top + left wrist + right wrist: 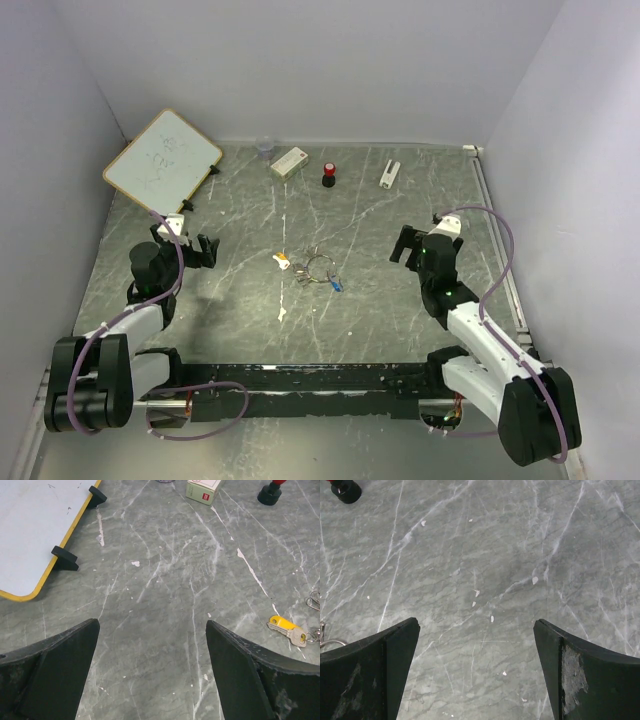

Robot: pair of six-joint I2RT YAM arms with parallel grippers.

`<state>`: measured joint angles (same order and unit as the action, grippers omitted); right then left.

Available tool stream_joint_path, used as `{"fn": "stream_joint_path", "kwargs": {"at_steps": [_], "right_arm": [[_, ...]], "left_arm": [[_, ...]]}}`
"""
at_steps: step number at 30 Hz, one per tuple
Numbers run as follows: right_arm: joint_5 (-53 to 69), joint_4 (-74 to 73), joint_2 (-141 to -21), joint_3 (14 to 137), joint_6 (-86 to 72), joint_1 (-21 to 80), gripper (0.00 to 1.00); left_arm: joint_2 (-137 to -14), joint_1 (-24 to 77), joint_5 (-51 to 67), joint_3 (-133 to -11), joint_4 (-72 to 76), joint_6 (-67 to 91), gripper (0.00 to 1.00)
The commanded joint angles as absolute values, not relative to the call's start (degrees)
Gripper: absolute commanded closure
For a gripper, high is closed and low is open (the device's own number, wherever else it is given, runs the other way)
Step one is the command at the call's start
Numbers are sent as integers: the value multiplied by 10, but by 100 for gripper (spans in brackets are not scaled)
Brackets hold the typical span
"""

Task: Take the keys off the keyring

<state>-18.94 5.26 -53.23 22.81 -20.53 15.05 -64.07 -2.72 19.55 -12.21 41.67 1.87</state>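
Observation:
Next, my right gripper grabs the loose end of the silver key (338, 287) with the blue tag, which points away from the keyring.
The keyring (318, 266), a thin silvery wire ring, lies flat mid-table with the keys on it. An orange-yellow-headed key (283, 261) points left, a blue-headed key (337, 284) lies at the lower right, and empty metal clips (303, 276) sit between them. My left gripper (204, 250) hangs open to the left of the bunch, apart from it. In the left wrist view the yellow key (283, 625) shows right of the open left gripper (152, 625). My right gripper (404, 246) stands open to the right, and a bit of the ring (327, 643) shows beside the open right gripper (476, 622).
A whiteboard (160, 155) leans on black feet at the back left. Along the back stand a clear cup (265, 148), a white box (289, 162), a red-capped black bottle (329, 175) and a small white piece (389, 173). Walls close in on both sides.

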Motion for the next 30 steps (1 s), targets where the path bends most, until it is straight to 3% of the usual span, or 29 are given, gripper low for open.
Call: {"fn": "stream_joint_path", "kwargs": {"at_steps": [1, 16, 30], "right_arm": [[-213, 51, -522, 229, -204, 157, 0], [-208, 58, -534, 235, -207, 172, 0], [-119, 51, -490, 230, -191, 207, 0]], "left_arm": [[-636, -22, 209, -126, 417, 12, 1], [-642, -21, 210, -129, 416, 11, 1], [-629, -21, 193, -124, 410, 16, 1]]}}
